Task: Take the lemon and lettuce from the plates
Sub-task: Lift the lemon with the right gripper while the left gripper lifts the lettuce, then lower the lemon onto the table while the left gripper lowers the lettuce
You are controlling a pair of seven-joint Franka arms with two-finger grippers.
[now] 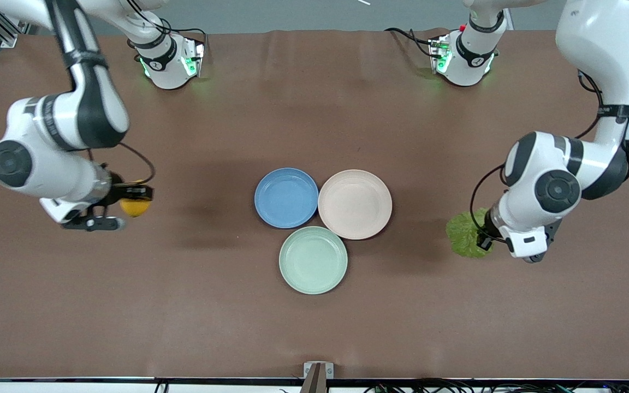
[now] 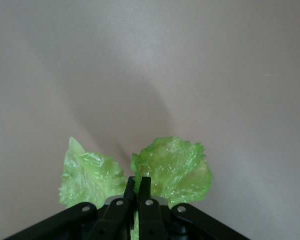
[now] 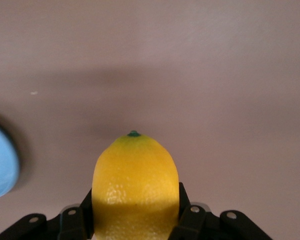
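Observation:
Next, the right gripper should lower the yellow lemon onto the bare brown cloth (image 1: 118,220), well clear of the blue plate. The lemon is held above bare table now, still too high to let go.
My right gripper (image 1: 131,201) is shut on the yellow lemon (image 1: 135,206) and holds it above bare table toward the right arm's end; the lemon (image 3: 135,187) fills the space between the fingers in the right wrist view. My left gripper (image 1: 481,236) is shut on the crinkled green lettuce (image 1: 463,234) above bare table toward the left arm's end; the leaf (image 2: 170,170) spreads on both sides of the pinched fingers (image 2: 144,192). The blue plate (image 1: 286,197) and the cream-beige plate (image 1: 354,203) lie side by side mid-table, both with nothing on them.
A pale mint-green plate (image 1: 313,260) lies nearer the front camera, touching the other two, with nothing on it. The blue plate's edge (image 3: 0,160) shows in the right wrist view. The table is covered with a brown cloth (image 1: 314,327).

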